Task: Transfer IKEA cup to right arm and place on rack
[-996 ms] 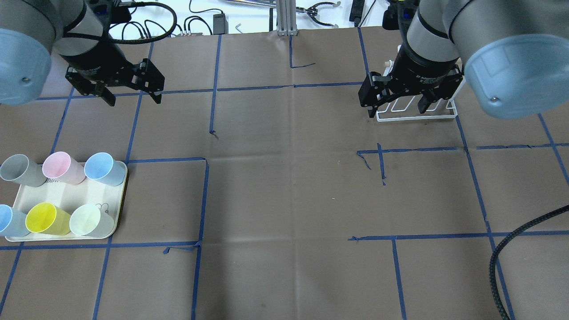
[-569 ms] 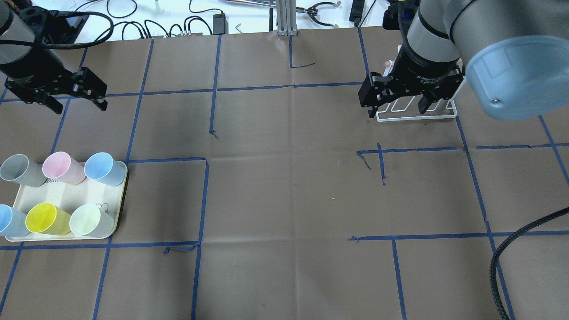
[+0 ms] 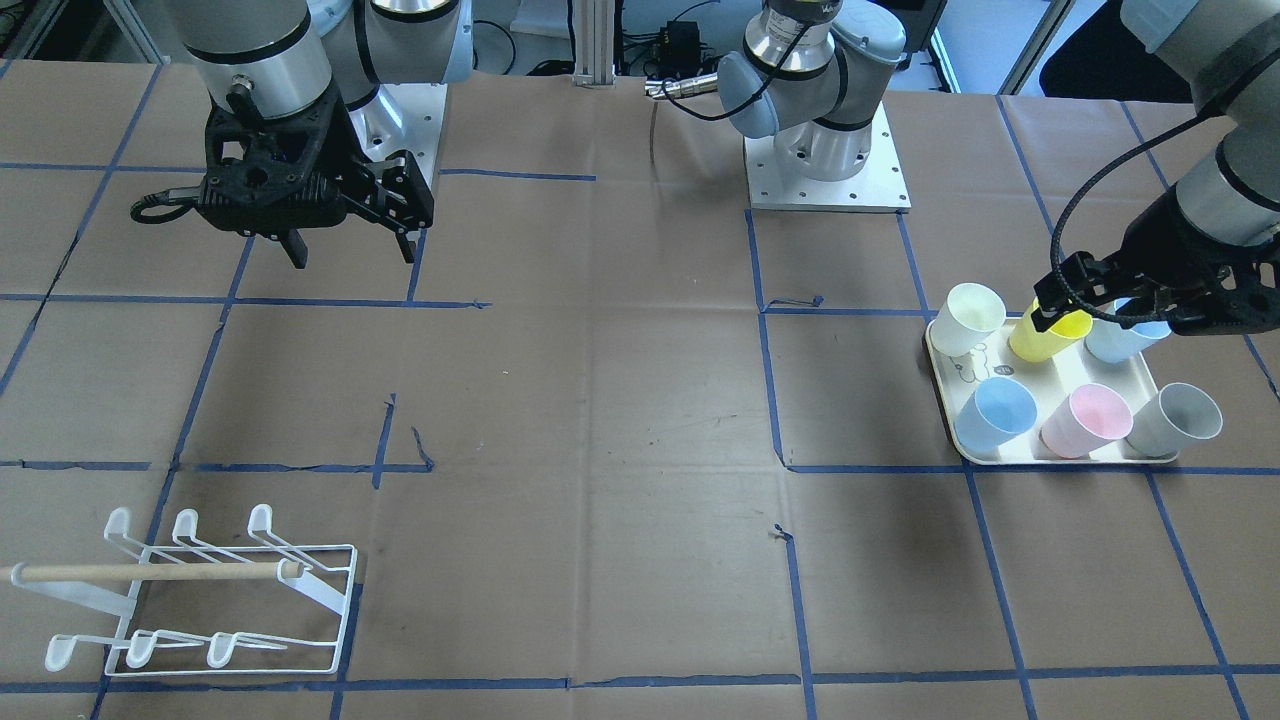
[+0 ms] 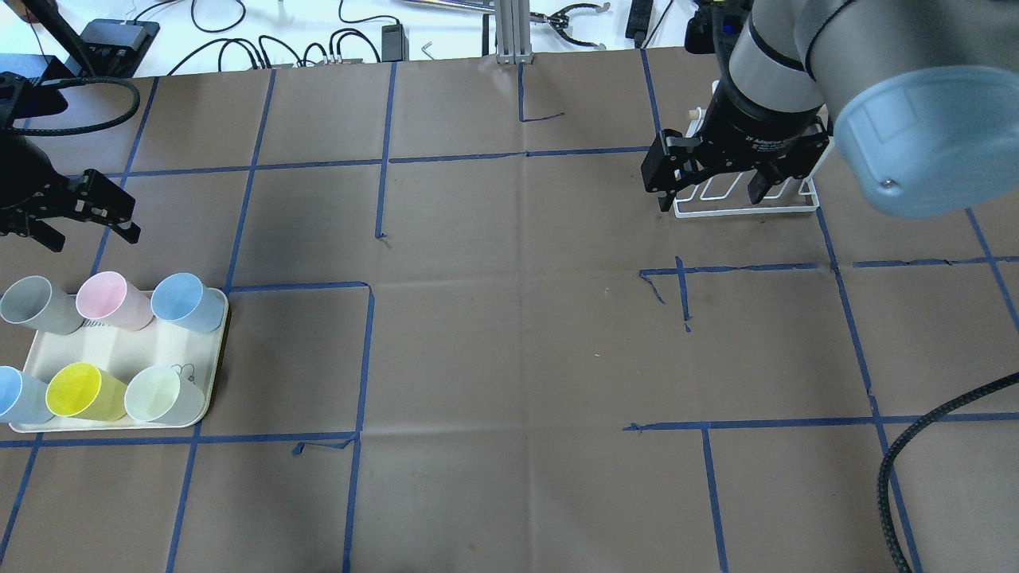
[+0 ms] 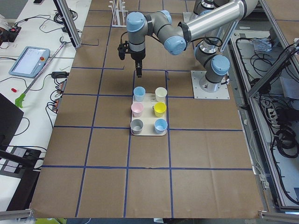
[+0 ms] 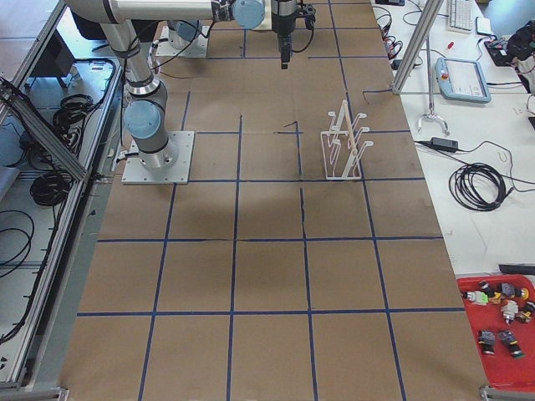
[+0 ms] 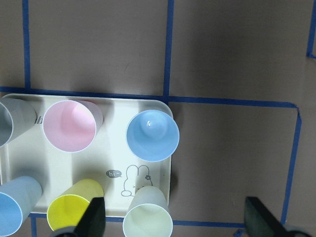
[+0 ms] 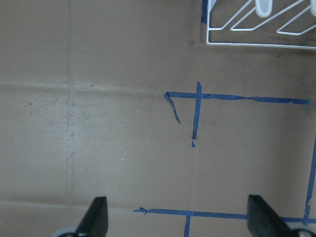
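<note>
Next, I pick up the blue cup next to the pink cup with my left gripper, closing on the blue cup's rim (image 3: 975, 397) (image 7: 178, 141) on the side away from the pink cup.
Several IKEA cups stand on a cream tray (image 4: 127, 348): grey (image 4: 32, 304), pink (image 4: 111, 301), blue (image 4: 185, 302), yellow (image 4: 80, 391), pale green (image 4: 159, 395) and a second light blue at the edge. My left gripper (image 4: 89, 237) hangs open above the tray's far side, holding nothing. In the left wrist view the blue cup (image 7: 152, 135) sits centred ahead of the spread fingers (image 7: 94, 218). My right gripper (image 4: 708, 199) is open and empty, high above the table. The white wire rack (image 3: 230, 590) with its wooden dowel stands on the table, also seen as the rack (image 8: 256, 30).
Blue tape lines grid the brown paper table (image 4: 517, 334). A braided black cable (image 4: 915, 446) loops in at the near right. Cables and tools lie beyond the far edge (image 4: 342, 32). Both arm bases (image 3: 825, 160) are bolted at the robot's side.
My left arm has swung left and nearer, from the far-left grid square to just above the cup tray. Its fingers stay open. The right arm has not moved.
</note>
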Robot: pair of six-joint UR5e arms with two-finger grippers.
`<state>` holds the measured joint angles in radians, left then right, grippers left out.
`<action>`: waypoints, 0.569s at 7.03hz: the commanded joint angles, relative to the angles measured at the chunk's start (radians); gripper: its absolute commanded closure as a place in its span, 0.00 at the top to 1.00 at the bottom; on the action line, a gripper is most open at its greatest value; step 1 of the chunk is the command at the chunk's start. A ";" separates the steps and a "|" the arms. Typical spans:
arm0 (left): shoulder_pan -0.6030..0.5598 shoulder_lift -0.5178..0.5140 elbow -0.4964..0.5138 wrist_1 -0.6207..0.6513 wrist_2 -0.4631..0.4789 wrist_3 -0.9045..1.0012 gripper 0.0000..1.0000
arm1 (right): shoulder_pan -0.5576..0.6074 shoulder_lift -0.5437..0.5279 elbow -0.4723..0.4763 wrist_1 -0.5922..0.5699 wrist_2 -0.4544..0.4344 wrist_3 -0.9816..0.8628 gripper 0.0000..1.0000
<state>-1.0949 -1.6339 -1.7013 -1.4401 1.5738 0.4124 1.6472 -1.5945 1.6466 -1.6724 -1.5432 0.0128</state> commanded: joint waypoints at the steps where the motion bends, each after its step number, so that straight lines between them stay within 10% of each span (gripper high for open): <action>1: -0.037 -0.044 -0.027 0.032 -0.003 -0.030 1.00 | 0.000 -0.002 0.002 -0.001 0.002 0.004 1.00; 4: -0.051 -0.079 -0.167 0.246 0.006 -0.049 1.00 | 0.002 0.002 0.007 -0.148 0.064 0.218 1.00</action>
<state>-1.1416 -1.6991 -1.8076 -1.2844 1.5754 0.3625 1.6480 -1.5979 1.6520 -1.7540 -1.5252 0.1377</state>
